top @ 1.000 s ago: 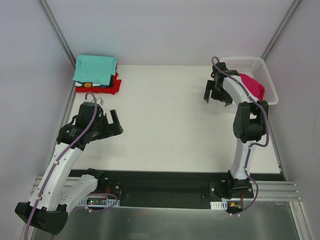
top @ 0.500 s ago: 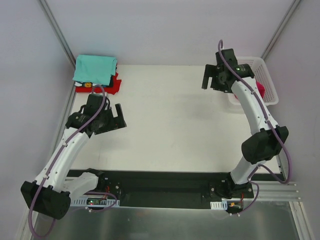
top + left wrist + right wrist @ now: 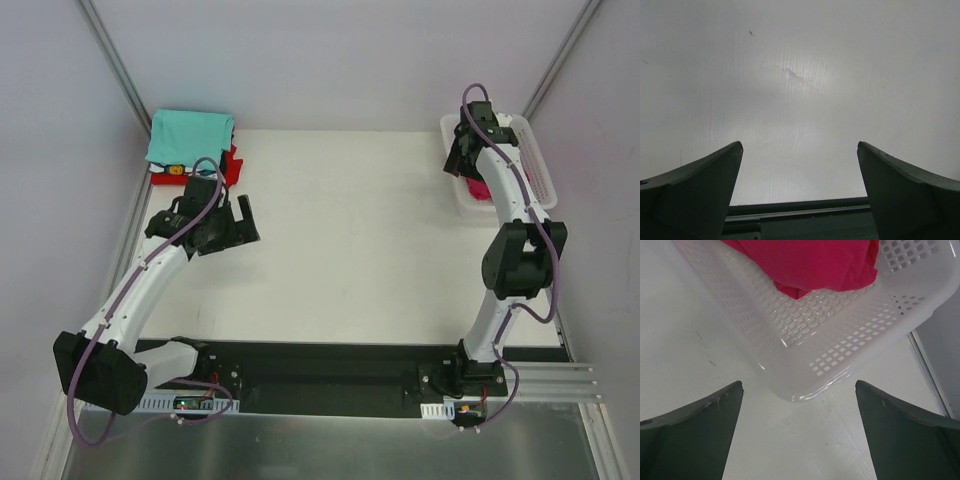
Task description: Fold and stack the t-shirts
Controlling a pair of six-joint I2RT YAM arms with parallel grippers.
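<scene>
Next, my right gripper needs to grab the near edge of the magenta-pink t-shirt (image 3: 489, 190) (image 3: 832, 283), beside the near side of the white mesh basket.
Folded t-shirts are stacked at the table's far left corner, a teal one (image 3: 190, 137) on top and a red one (image 3: 232, 167) under it. A magenta-pink t-shirt (image 3: 805, 262) lies crumpled in the white mesh basket (image 3: 840, 347); from above only a bit of this pink t-shirt (image 3: 481, 190) shows beside the arm. My right gripper (image 3: 799, 384) hangs open over the basket's near corner, holding nothing; in the top view the right gripper (image 3: 463, 152) is at the basket's left rim. My left gripper (image 3: 236, 224) is open and empty over bare table, just below the stack.
The basket (image 3: 537, 165) stands at the far right corner against the frame post. In the left wrist view only white table (image 3: 800, 90) and its dark front rail (image 3: 800, 210) show between the fingers. Grey walls close in both sides.
My right arm has swung right from over the table to the basket's left rim. The left gripper has crept up and right toward the stack. Both stayed open.
</scene>
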